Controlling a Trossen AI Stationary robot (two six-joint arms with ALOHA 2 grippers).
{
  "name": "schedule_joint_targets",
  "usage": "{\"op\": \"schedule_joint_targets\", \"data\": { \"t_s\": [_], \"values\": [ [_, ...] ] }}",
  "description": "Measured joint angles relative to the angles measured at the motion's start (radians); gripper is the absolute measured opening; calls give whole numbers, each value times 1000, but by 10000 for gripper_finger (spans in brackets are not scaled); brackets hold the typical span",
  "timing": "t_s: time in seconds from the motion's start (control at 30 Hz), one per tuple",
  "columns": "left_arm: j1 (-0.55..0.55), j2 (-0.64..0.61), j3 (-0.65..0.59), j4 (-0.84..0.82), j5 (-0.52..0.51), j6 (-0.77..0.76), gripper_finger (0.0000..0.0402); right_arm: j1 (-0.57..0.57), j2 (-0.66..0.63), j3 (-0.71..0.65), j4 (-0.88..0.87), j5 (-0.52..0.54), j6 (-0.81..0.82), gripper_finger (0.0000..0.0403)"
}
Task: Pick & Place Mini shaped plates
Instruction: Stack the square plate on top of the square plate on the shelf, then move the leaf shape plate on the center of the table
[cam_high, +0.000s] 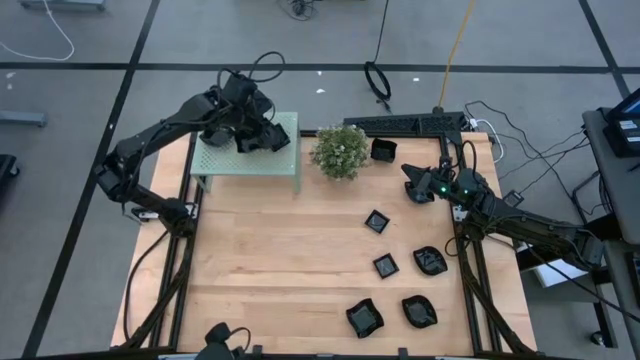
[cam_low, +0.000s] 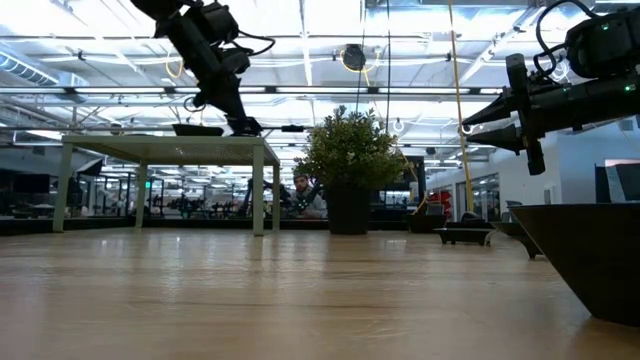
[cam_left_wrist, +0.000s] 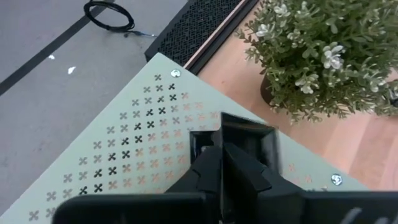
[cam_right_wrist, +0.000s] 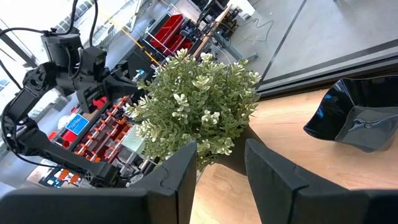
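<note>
Next, I grab the plant-side rim (cam_high: 408, 190) of the black mini plate with my right gripper, just beneath it, near the black rail.
My left gripper (cam_high: 273, 138) reaches over the pale green perforated side table (cam_high: 245, 162) at the far left, shut on a black square mini plate (cam_left_wrist: 247, 138) near that table's right corner. Several more black mini plates lie on the wooden table's right half, among them a square one (cam_high: 376, 221), a wavy one (cam_high: 430, 261) and one (cam_high: 383, 150) beside the potted plant (cam_high: 340, 150). My right gripper (cam_high: 413, 186) stands open and level to the right of the plant, with nothing between its fingers (cam_right_wrist: 180, 168). My left gripper has its fingers (cam_left_wrist: 208, 171) on the square plate's near rim (cam_left_wrist: 231, 144), slanting down at it from the near left. The fingers themselves hide the place of contact. The plate is tilted, low over the green table's top; whether it rests there I cannot tell.
The plant stands between the green table and my right gripper. A black perforated panel (cam_high: 405, 124) runs along the far edge. A large black plate (cam_low: 590, 250) shows close at the low view's right. Bare wood (cam_high: 270, 260) lies at the centre and near left.
</note>
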Motion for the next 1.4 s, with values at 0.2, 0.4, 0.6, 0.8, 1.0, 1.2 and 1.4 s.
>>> {"op": "schedule_joint_targets", "data": {
  "t_s": [0.2, 0.4, 0.6, 0.8, 1.0, 1.2, 1.4],
  "values": [
    [0, 0, 0, 11, 3, 1, 78, 0, 0, 0, 0, 0, 0, 123],
    [0, -17, 0, 72, 3, 0, 124, 0, 0, 0, 0, 0, 0, 123],
    [-8, -59, 0, 219, 3, -62, 145, 0, 0, 0, 0, 0, 0, 123],
    [-20, -95, 1, 341, 4, -78, 147, 0, 0, 0, 0, 0, 0, 123],
    [-21, -95, 1, 498, 3, -80, 148, 0, 0, 0, 0, 0, 0, 123],
    [-29, -92, 1, 669, 3, -79, 148, 0, 0, 0, 5, 72, 11, 123],
    [-30, -92, 1, 763, 3, -78, 147, 0, 3, 0, 89, 354, 14, 123]
  ]
}}
